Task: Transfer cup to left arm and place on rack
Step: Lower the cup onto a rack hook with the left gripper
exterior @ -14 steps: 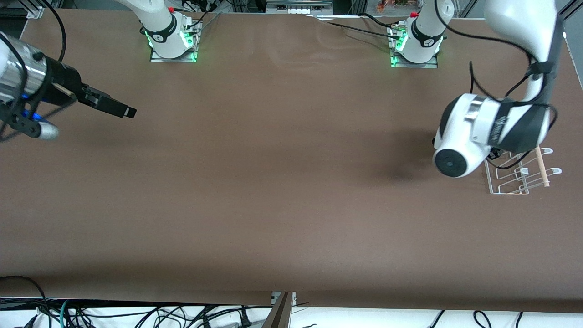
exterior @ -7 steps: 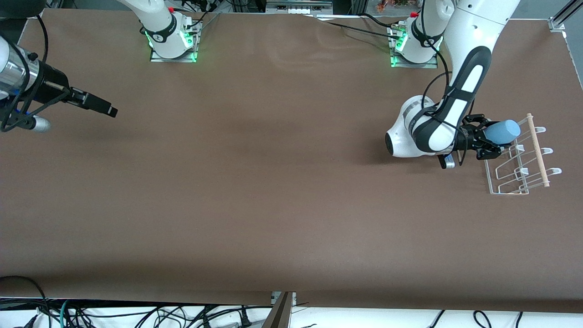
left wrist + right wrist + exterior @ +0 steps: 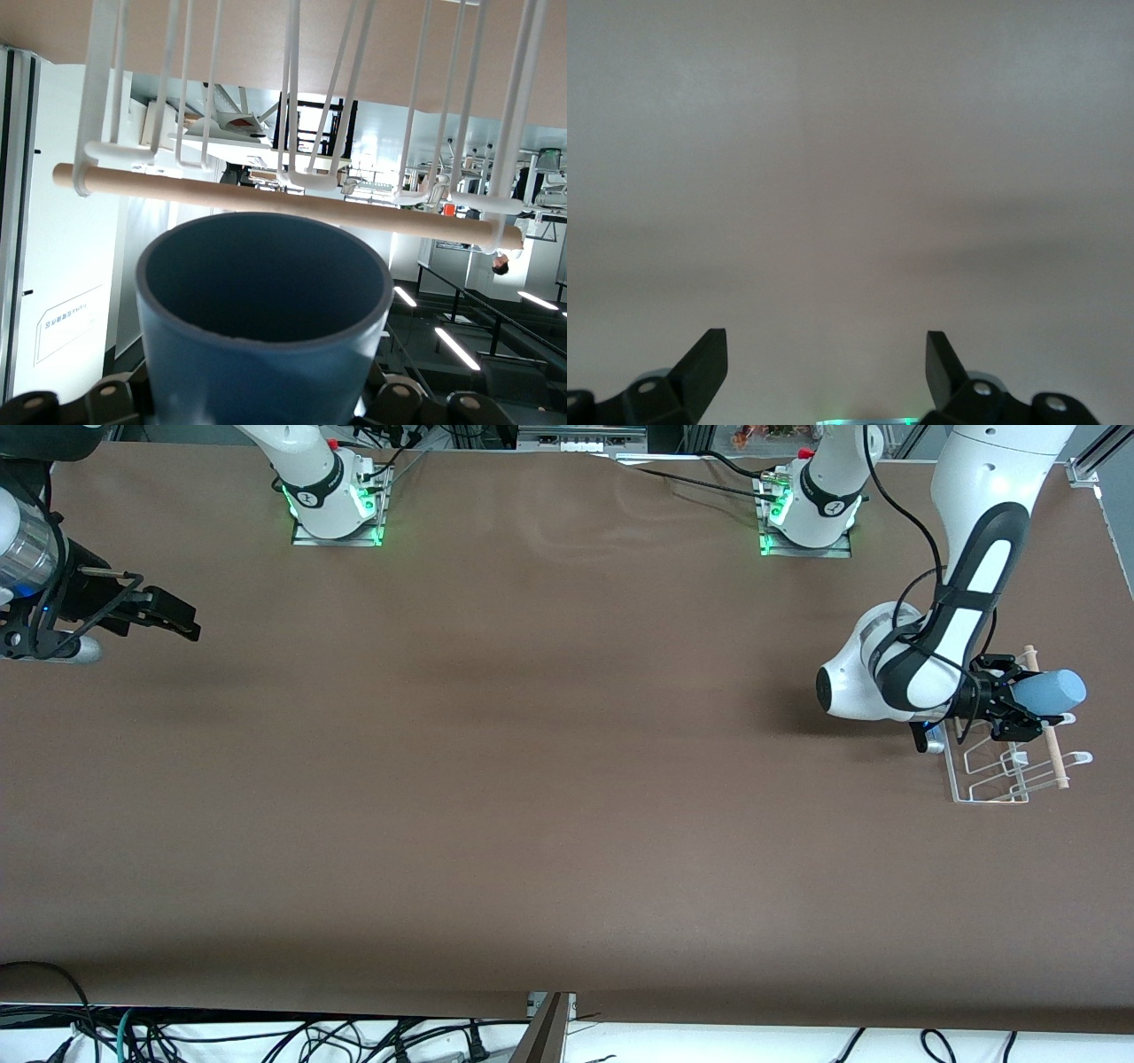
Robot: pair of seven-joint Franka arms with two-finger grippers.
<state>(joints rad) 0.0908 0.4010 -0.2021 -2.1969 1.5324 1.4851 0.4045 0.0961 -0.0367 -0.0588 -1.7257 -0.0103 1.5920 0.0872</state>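
The robot's left gripper will release the light-blue cup down over the middle wire of the white wire rack (image 3: 975,737) (image 3: 321,102).
My left gripper (image 3: 1019,707) is shut on the light-blue cup (image 3: 1051,690) and holds it upside down over the white wire rack (image 3: 992,779), at the left arm's end of the table. The cup's open mouth (image 3: 264,283) points down toward the table, and the rack's wooden dowel (image 3: 283,202) runs close by it; the dowel also shows in the front view (image 3: 1054,757). My right gripper (image 3: 177,620) is open and empty above the bare table at the right arm's end, and its fingers (image 3: 700,363) stand wide apart.
The brown table (image 3: 532,779) stretches between the two arms. The rack stands close to the table's edge at the left arm's end. Both arm bases (image 3: 332,496) stand along the edge farthest from the front camera.
My left arm has swung the cup toward the left arm's end of the table, from beside the rack to over its dowel. My right gripper has drawn back toward the right arm's end.
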